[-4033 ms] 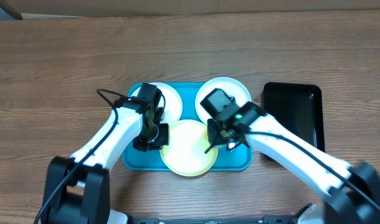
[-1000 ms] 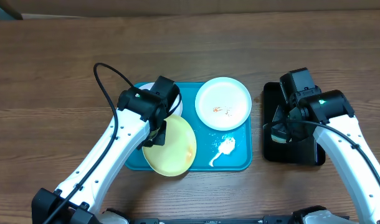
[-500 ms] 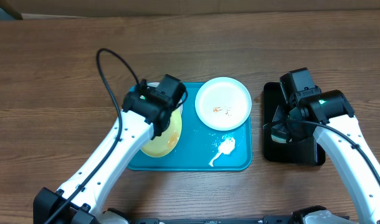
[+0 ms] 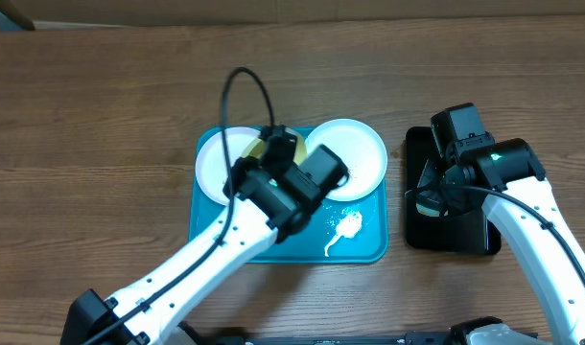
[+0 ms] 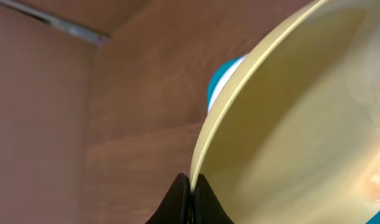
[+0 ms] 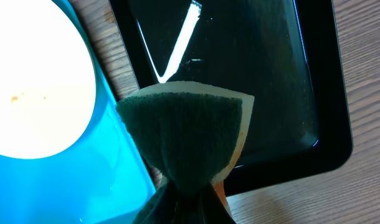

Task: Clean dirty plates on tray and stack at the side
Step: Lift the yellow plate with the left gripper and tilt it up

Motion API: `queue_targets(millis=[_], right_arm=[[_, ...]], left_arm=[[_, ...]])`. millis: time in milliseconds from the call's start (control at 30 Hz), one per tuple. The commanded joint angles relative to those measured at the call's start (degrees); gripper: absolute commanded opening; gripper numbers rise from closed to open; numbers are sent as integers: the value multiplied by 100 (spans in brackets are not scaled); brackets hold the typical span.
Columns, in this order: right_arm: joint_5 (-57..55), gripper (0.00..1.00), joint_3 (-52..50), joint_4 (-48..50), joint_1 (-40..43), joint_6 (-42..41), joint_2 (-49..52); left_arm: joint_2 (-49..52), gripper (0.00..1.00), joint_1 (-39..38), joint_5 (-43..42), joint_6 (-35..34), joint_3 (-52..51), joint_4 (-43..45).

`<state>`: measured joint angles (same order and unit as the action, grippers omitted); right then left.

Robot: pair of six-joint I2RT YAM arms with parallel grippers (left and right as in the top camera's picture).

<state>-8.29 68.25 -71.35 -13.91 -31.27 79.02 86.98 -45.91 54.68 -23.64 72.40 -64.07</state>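
Note:
My left gripper needs to set the pale yellow-green plate down on the bare wood (image 4: 138, 173) beside the turquoise tray, on the opposite side from the black tray.
My left gripper (image 4: 276, 156) is shut on the rim of the pale yellow-green plate (image 4: 273, 146) and holds it tilted up above the back middle of the turquoise tray (image 4: 273, 251). In the left wrist view the fingertips (image 5: 190, 186) pinch that plate's edge (image 5: 289, 124). A white plate (image 4: 219, 159) lies at the tray's back left. Another white plate (image 4: 355, 153), with orange smears, lies at the back right, partly hidden by my arm. My right gripper (image 4: 429, 203) is shut on a green and yellow sponge (image 6: 190, 134) over the black tray.
A glossy black tray (image 4: 470, 235) lies right of the turquoise tray; it also shows in the right wrist view (image 6: 271, 62). A white glare of light (image 4: 347, 228) lies on the turquoise tray's front right. Bare wooden table surrounds both trays.
My left arm has swung up and back with the yellow-green plate, from the tray's front middle to above its back middle. The left white plate is now uncovered. The right arm has moved from over the turquoise tray to over the black tray.

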Motion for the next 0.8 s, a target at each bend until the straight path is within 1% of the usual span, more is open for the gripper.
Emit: queue_targets(millis=[0, 167, 767], right_arm=[[0, 4, 35, 33, 17, 22, -74], [2, 4, 35, 31, 17, 22, -74], [2, 4, 33, 31, 17, 22, -74]], left_arm=[[-9, 4, -247, 1078, -79, 94, 26], [-9, 4, -444, 1394, -85, 94, 33], [-9, 4, -516, 1309, -94, 94, 76]])
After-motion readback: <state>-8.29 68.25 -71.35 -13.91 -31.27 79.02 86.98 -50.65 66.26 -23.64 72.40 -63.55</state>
